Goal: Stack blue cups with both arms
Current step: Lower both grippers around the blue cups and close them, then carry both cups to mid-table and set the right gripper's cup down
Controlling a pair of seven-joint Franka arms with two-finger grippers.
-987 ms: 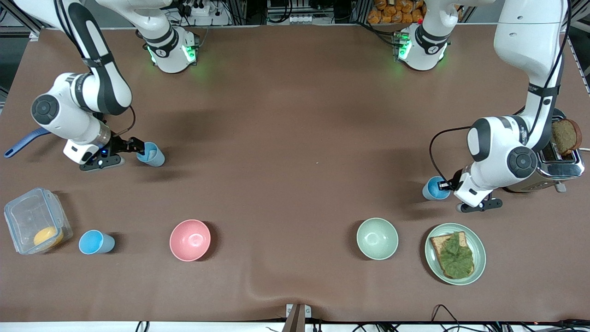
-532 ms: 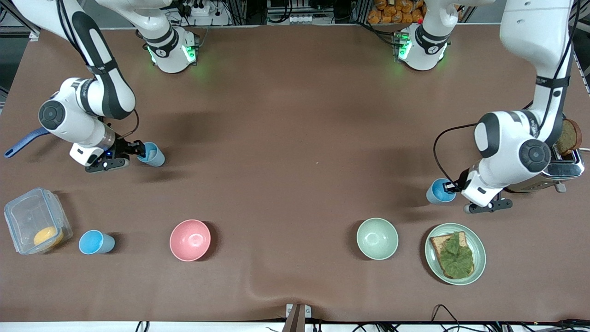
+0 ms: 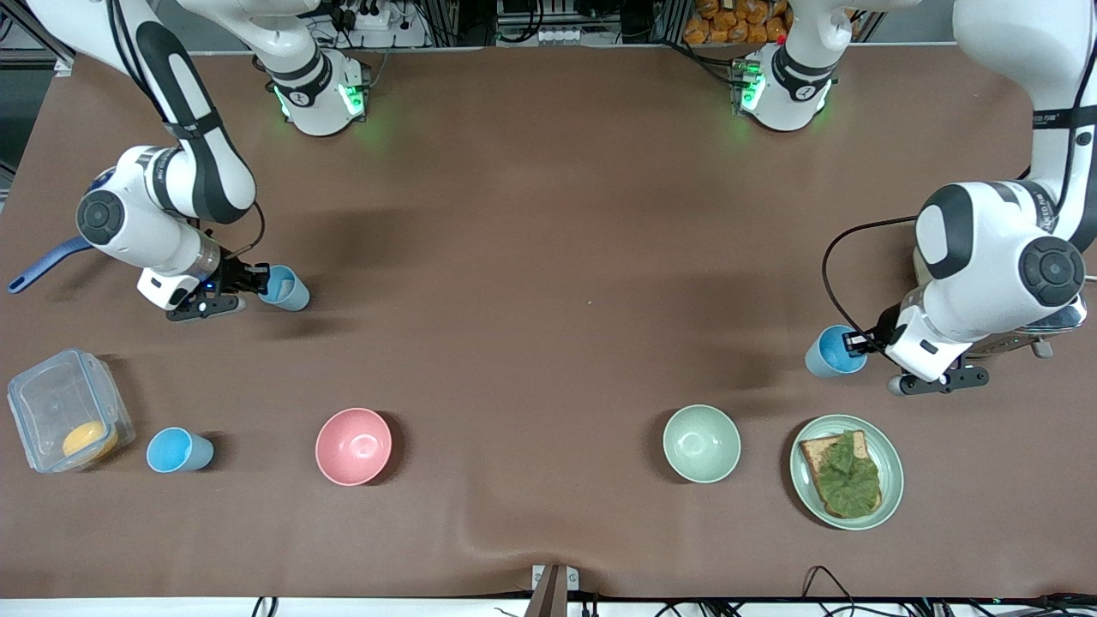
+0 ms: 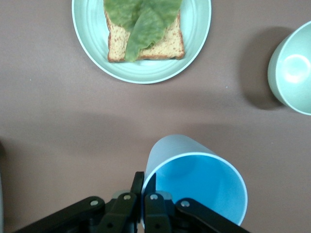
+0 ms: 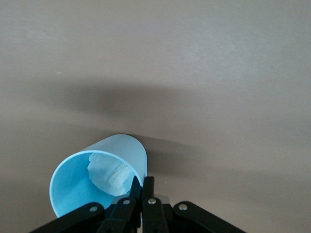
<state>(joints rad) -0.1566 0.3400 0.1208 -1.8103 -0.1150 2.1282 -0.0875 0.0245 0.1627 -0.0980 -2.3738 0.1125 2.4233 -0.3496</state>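
Observation:
The robot's right gripper needs to set the pale blue cup down on the bare middle of the table (image 3: pixel 551 276), nearer to the robot than the bowls.
My right gripper (image 3: pixel 255 279) is shut on the rim of a pale blue cup (image 3: pixel 285 288) at the right arm's end of the table. In the right wrist view the cup (image 5: pixel 99 174) has a crumpled white piece inside, and the gripper (image 5: pixel 141 184) pinches its wall. My left gripper (image 3: pixel 855 343) is shut on the rim of a sky blue cup (image 3: pixel 831 352) beside the toaster. In the left wrist view the cup (image 4: pixel 197 179) is tilted and empty in the gripper (image 4: pixel 145 180). A third blue cup (image 3: pixel 176 451) stands next to the plastic box.
A pink bowl (image 3: pixel 353 446) and a pale green bowl (image 3: pixel 701 443) sit near the front camera. A green plate (image 3: pixel 884 450) with bread and lettuce lies beside the green bowl. A clear box (image 3: pixel 60 403), a blue handle (image 3: pixel 43 263) and a toaster (image 3: pixel 1047 326) are at the table's ends.
The left arm has carried its sky blue cup toward its own end of the table, a little nearer the plate. The right gripper with its cup has shifted only slightly.

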